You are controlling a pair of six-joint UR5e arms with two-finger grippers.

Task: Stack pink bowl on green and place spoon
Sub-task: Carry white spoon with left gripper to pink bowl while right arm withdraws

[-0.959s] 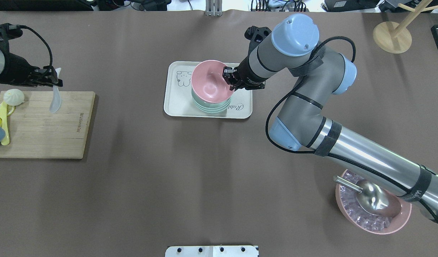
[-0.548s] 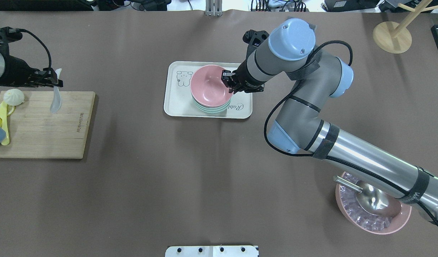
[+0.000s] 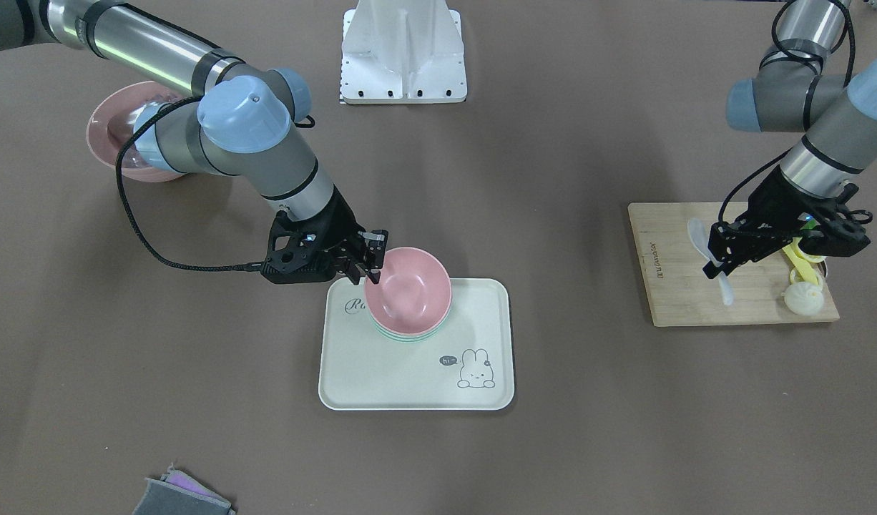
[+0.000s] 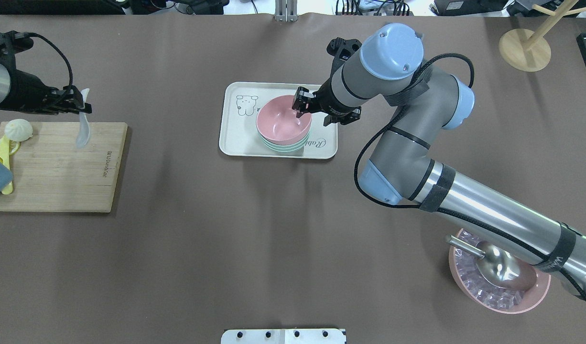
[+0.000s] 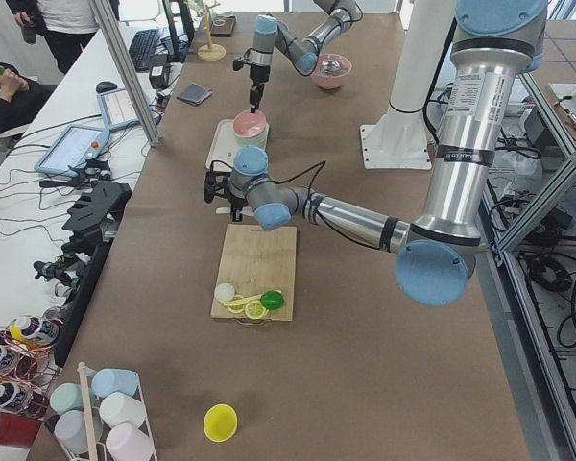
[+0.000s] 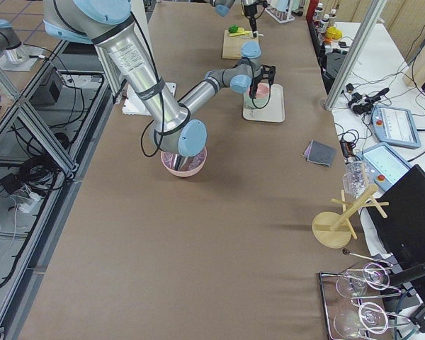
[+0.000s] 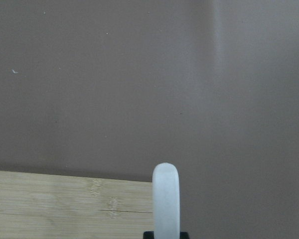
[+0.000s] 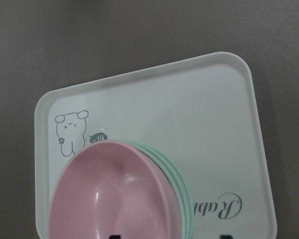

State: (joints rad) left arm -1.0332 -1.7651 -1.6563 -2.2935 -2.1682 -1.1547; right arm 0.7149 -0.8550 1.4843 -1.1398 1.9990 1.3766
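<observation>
Next, my left gripper lets go of the white spoon inside the pink bowl on the cream tray (image 3: 425,300), leaning across the bowl's rim. The spoon is now above the wooden board's corner.
The pink bowl (image 4: 283,123) sits nested in the green bowl (image 4: 293,145) on the cream tray (image 4: 235,138). My right gripper (image 4: 313,111) is open over the bowl's right rim. In the right wrist view its fingertips (image 8: 114,236) stand wide apart, with the pink bowl (image 8: 114,199) and green bowl (image 8: 182,184) below. My left gripper (image 4: 78,102) is shut on a white translucent spoon (image 4: 82,130), held above the back right corner of the wooden board (image 4: 59,172). The spoon also shows in the left wrist view (image 7: 166,199) and the front view (image 3: 703,247).
The board carries a white bun (image 4: 18,129), a yellow-green celery-like stick (image 4: 5,157) and lemon slices. A pink bowl of ice with a metal scoop (image 4: 498,272) stands at the near right, under my right arm. A wooden rack (image 4: 525,48) stands far right. A grey cloth (image 3: 181,497) lies at the operators' edge.
The pink bowl was tilted and held by my right gripper; it has settled level into the green bowl and the gripper has opened. My left gripper moved slightly right with the spoon.
</observation>
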